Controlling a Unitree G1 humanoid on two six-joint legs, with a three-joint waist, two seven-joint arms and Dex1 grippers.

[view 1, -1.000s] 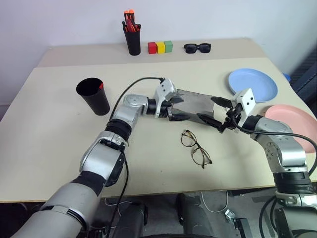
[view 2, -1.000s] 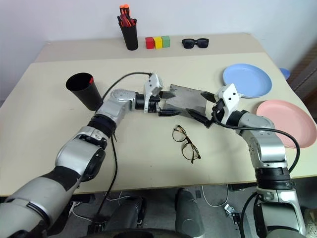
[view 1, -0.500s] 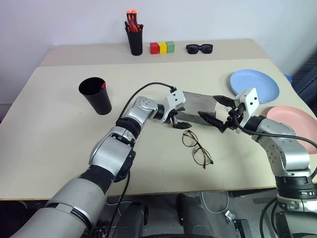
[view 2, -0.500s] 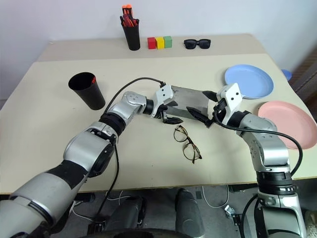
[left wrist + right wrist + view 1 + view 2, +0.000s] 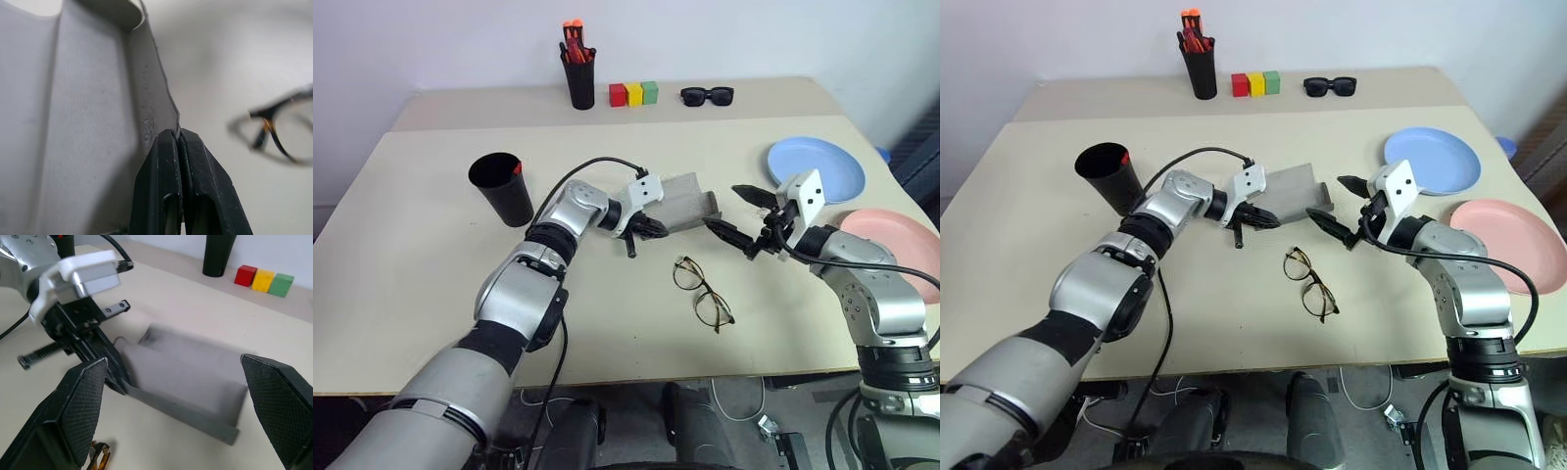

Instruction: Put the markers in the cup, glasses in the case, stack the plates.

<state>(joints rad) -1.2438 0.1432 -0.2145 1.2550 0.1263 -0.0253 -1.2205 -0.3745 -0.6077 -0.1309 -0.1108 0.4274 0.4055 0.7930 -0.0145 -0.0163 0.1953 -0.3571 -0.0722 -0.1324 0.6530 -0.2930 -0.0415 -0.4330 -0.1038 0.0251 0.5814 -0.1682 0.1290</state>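
Next, I move my right gripper to the glasses in front of the grey case and close it on the bridge (image 5: 705, 288) between the glasses' lenses.
The grey case (image 5: 680, 201) lies open in the middle of the table. My left gripper (image 5: 641, 227) is shut on its thin near edge, which the left wrist view shows pinched between the black fingertips (image 5: 166, 147). My right gripper (image 5: 722, 208) hangs open just right of the case, apart from it. The tortoiseshell-rimmed glasses (image 5: 703, 291) lie on the table in front of the case. The black cup (image 5: 499, 186) stands at the left with a marker's red tip (image 5: 515, 168) at its rim. The blue plate (image 5: 815, 168) and the pink plate (image 5: 891, 235) lie side by side at the right.
Along the back of the table stand a narrow pen cup (image 5: 578, 78) with orange-red pens, three coloured blocks (image 5: 633, 94) and black sunglasses (image 5: 707, 95). The table (image 5: 431, 294) has bare surface at the front left. A black cable (image 5: 587, 168) arcs over my left arm.
My left gripper went from open to shut on the case's edge. The case has slid left and turned, away from my right gripper's fingers. The right arm stayed in place.
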